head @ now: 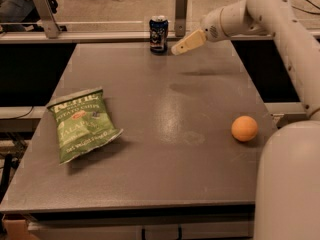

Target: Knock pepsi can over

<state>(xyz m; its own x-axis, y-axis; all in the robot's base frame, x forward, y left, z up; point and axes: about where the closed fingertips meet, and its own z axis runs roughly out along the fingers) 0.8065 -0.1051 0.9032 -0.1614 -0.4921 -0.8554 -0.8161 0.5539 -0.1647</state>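
Note:
Next, I grip the middle of the pepsi can [159,34], between its silver top rim and its bottom.
The pepsi can [158,33], dark blue with a silver top rim, stands upright at the far edge of the grey table [165,179], near the middle. My gripper [176,49] comes in from the right on a white arm. Its cream-coloured fingertips hang just to the right of the can, close to its lower half and a little above the table top. I cannot tell whether they touch the can.
A green chip bag [82,123] lies on the left half of the table. An orange ball [244,128] sits near the right edge. The robot's white body [287,184] fills the lower right corner. A grey post [181,6] stands behind the can.

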